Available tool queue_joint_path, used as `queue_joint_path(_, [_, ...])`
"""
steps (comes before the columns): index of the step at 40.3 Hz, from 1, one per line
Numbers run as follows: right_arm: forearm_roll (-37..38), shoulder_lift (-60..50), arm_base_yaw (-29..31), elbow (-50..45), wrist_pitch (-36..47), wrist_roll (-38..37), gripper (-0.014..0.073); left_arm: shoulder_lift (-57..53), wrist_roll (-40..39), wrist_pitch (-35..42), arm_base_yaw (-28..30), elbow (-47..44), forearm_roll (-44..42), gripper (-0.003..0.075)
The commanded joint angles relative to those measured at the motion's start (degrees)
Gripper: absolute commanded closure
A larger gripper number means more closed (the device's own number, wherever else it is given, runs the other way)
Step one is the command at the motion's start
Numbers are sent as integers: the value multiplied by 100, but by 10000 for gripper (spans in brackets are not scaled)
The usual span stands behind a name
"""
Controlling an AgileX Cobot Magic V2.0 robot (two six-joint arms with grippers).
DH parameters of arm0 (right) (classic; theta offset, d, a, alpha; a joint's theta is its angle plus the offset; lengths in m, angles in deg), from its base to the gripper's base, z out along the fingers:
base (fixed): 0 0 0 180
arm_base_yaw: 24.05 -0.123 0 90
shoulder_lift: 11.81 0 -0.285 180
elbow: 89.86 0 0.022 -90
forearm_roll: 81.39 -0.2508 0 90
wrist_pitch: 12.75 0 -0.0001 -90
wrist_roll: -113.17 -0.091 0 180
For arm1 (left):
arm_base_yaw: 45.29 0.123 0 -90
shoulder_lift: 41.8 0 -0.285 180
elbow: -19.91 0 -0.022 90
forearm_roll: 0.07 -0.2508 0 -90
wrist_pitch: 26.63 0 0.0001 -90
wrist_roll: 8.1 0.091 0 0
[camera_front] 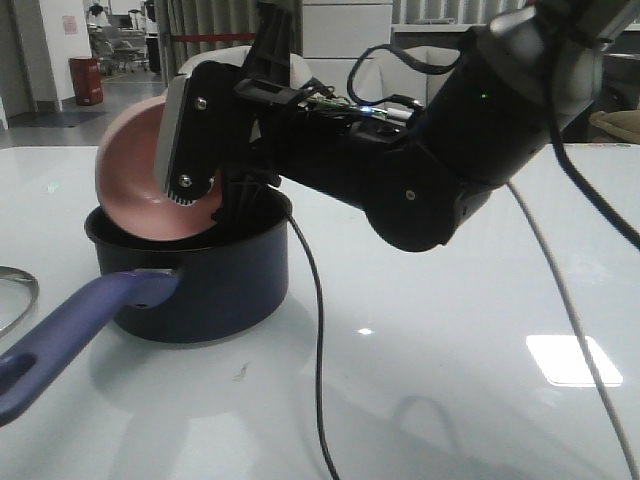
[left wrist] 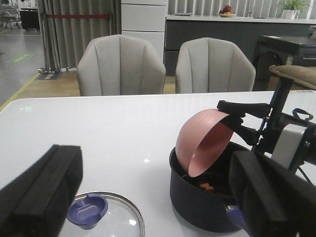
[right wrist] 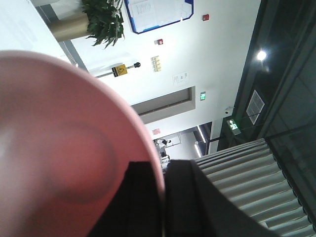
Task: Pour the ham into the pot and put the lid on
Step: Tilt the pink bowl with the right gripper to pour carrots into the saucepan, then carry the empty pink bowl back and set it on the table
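The robot will set the pink bowl down on the white table (camera_front: 520, 312) just behind the bright light patch with its right gripper.
The dark navy pot (camera_front: 205, 290) stands on the white table, its purple-blue handle (camera_front: 80, 335) pointing toward the front left. My right gripper (camera_front: 188, 170) is shut on the rim of a pink bowl (camera_front: 135, 180), which is tipped on its side with its mouth over the pot. In the left wrist view, orange ham slices (left wrist: 207, 186) lie inside the pot (left wrist: 197, 202) below the bowl (left wrist: 205, 143). The glass lid (left wrist: 121, 222) with its blue knob (left wrist: 87, 211) lies flat on the table beside the pot. My left gripper (left wrist: 155, 170) hangs open above the lid and pot, holding nothing.
Only the lid's steel rim (camera_front: 18, 290) shows at the front view's left edge. A black cable (camera_front: 318, 350) trails from the right arm across the table (camera_front: 450, 380) to the right of the pot. Two grey chairs (left wrist: 121, 66) stand behind the table's far edge.
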Motion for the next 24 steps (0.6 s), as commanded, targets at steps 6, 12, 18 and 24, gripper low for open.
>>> queue_joint_path(6, [-939,-476,19,140,949,-2021,446,62,10,437,-52,141,10,83])
queue_joint_path(12, [-2143,-947,19,140,427,-4360,446,62,10,437,-52,141,10,83])
queue_joint_path(18, [-2263,-1732,25,140,-1169,-4818,446,62,10,437,-52,141,10,83])
queue_joint_path(24, [-2382,-2533,33,147,-3104,-4851,446,62,10,437,-52,141,10,83])
